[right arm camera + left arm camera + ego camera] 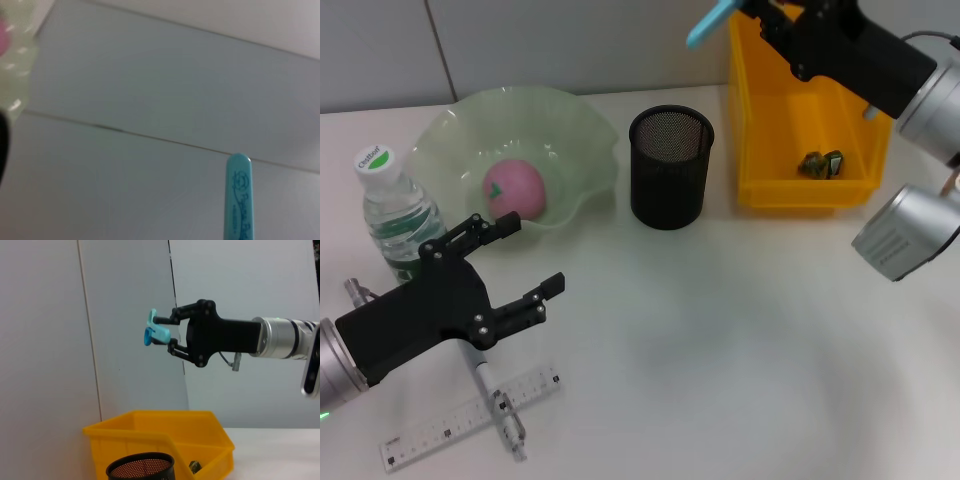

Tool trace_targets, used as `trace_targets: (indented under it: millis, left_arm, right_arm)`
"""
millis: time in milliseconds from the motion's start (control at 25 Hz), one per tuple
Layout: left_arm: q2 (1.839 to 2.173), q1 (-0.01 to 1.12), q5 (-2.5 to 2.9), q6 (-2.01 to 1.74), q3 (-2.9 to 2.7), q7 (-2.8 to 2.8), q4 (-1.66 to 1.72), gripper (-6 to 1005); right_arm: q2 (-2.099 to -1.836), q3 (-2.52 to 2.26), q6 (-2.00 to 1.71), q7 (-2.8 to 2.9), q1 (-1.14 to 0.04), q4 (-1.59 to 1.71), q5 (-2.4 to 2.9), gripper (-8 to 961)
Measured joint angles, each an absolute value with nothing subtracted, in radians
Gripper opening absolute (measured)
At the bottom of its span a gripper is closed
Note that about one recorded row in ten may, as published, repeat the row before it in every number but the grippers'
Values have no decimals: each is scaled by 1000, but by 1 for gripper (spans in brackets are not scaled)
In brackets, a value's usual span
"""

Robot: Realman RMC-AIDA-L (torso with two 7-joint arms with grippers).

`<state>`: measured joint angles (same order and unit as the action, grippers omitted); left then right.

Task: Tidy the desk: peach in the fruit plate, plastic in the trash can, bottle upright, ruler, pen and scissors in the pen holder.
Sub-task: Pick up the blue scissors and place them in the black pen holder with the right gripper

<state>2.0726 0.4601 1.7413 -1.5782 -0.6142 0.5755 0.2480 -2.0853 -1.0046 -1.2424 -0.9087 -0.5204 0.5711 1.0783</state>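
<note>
Next, I release the light blue scissors from my right gripper in the opening of the black mesh pen holder (672,132). The scissors are now high above the yellow trash can.
High at the back right, above the yellow trash can (752,120), my right gripper (748,12) is shut on the light blue scissors (710,22). The left wrist view shows that gripper (162,333) and the scissors (151,330) from the side, over the can (150,436). Crumpled plastic (821,163) lies inside the can. The black mesh pen holder (670,165) stands mid-table. A pink peach (515,188) rests in the green fruit plate (585,120). The bottle (392,212) stands upright at the left. My left gripper (525,258) hovers open over the pen (498,398) and ruler (470,420).
The grey wall panels rise right behind the table's back edge. The right arm's silver links (905,230) hang over the table's right side. The scissors' blue tip (239,195) shows against the wall in the right wrist view.
</note>
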Motion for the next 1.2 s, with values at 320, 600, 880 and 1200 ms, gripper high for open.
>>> trace_targets:
  millis: [320, 600, 880, 1200]
  left_arm:
    - [2074, 461, 1733, -1582, -615, 552, 232, 812]
    - [2074, 460, 1699, -1563, -615, 488, 191, 812]
    - [2075, 469, 1689, -1550, -614, 461, 182, 812]
    - [2077, 476, 1671, -1547, -614, 416, 154, 812]
  right_arm:
    - [-2091, -1078, -1204, -1273, -499, 564, 1065, 266]
    - [-2089, -1074, -1144, -1419, -524, 497, 1062, 274]
    - [-2086, -1084, -1120, -1513, -535, 541, 1072, 281]
    - [-2087, -1092, -1066, -1655, -569, 499, 1088, 290]
